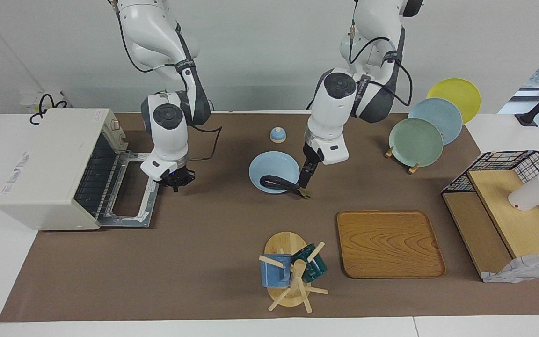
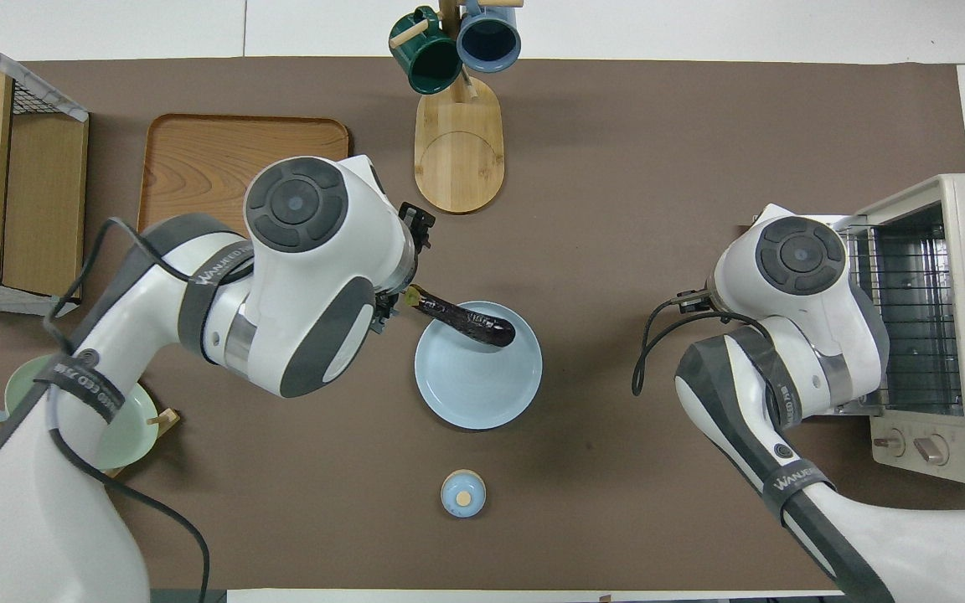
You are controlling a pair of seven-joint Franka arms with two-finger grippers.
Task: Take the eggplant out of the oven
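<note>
My left gripper is at the eggplant's stem end, past the plate's rim, so it should grip the thick end [image 2: 493, 330] before it carries the eggplant to the wooden tray.
The dark purple eggplant [image 1: 276, 182] lies with its thick end in a light blue plate [image 1: 269, 168] at mid-table; it also shows in the overhead view [image 2: 466, 318] on the plate [image 2: 478, 381]. Its stem end sticks out over the plate's rim. My left gripper [image 1: 304, 188] is still above that stem end and wide open. The cream-white oven [image 1: 49, 164] stands at the right arm's end of the table with its door [image 1: 129, 194] dropped open; the rack [image 2: 910, 318] holds nothing. My right gripper [image 1: 176, 180] hangs over the door's handle edge.
A wooden tray [image 1: 389, 243] and a mug tree [image 1: 293, 274] with a blue and a green mug lie farther from the robots than the plate. A small blue bell [image 1: 278, 135] lies nearer. Standing plates [image 1: 417, 142] and a wire shelf [image 1: 508, 206] are toward the left arm's end.
</note>
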